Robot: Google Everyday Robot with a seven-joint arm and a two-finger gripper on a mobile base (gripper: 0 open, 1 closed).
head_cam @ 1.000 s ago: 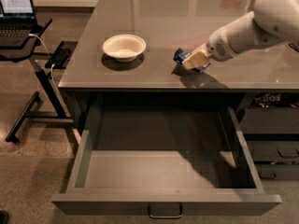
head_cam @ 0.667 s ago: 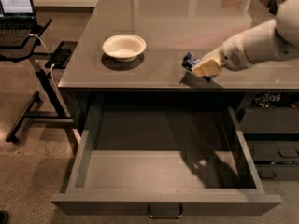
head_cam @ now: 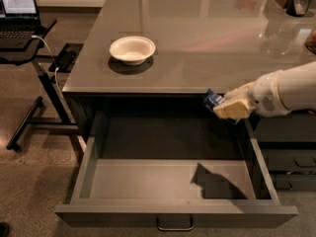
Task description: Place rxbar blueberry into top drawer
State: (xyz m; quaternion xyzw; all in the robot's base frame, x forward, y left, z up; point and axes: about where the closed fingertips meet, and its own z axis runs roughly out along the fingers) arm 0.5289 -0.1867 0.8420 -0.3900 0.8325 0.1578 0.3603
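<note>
My gripper needs to release the rxbar blueberry near the middle of the open drawer's grey bottom (head_cam: pixel 189 152), by the edge of the counter's shadow.
My gripper (head_cam: pixel 224 106) is at the right, just past the front edge of the grey counter and above the open top drawer (head_cam: pixel 175 215). It is shut on the rxbar blueberry (head_cam: pixel 212 100), whose dark blue wrapper sticks out to the left of the pale fingers (head_cam: pixel 233 109). The bar hangs in the air over the drawer's right rear part. The drawer is pulled fully out, with a small metal handle (head_cam: pixel 175 225) centred on its front. Its grey floor holds only the arm's shadow.
A white bowl (head_cam: pixel 132 49) stands on the counter (head_cam: pixel 207 33) at the left. Smaller dark drawers (head_cam: pixel 289 157) are stacked to the right of the open drawer. A laptop (head_cam: pixel 17 9) sits on a wheeled stand at the far left. Some objects stand at the counter's far right corner.
My gripper has carried the bar off the countertop, moving forward and down past the counter's front edge, to a spot above the open drawer. Its shadow now falls on the drawer floor.
</note>
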